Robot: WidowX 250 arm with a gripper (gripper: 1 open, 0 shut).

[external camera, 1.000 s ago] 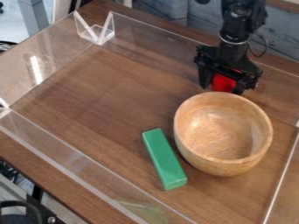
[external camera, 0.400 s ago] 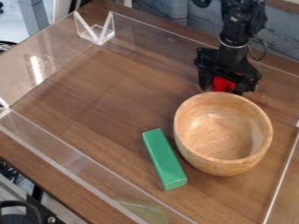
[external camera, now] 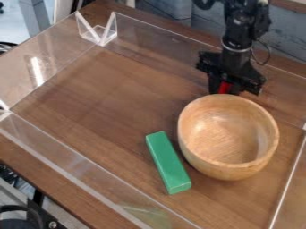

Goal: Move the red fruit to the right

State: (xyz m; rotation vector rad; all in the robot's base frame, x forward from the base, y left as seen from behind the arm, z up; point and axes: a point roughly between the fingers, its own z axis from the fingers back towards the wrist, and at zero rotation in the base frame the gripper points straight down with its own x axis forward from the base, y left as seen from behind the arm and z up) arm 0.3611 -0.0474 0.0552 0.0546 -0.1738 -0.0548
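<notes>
My gripper is going to let go of the red fruit on the wooden table (external camera: 104,55), in front of the clear folded stand. The fruit is now just behind the wooden bowl.
The red fruit (external camera: 225,88) is a small bright red piece on the wooden table, just behind the wooden bowl at the right. My black gripper (external camera: 228,90) comes straight down over it, and its fingers are drawn in against the fruit's sides, shut on it. Only a narrow strip of red shows between the fingers. The rest of the fruit, including any green top, is hidden by the gripper.
A round wooden bowl (external camera: 191,143) stands right in front of the gripper. A green rectangular block (external camera: 167,161) lies to the bowl's left. Clear acrylic walls (external camera: 48,143) ring the table, and a clear folded stand (external camera: 97,31) sits at the back left.
The fingers, spread wide around the red fruit before, have closed in on it, and less red shows now. The arm has hardly moved.
</notes>
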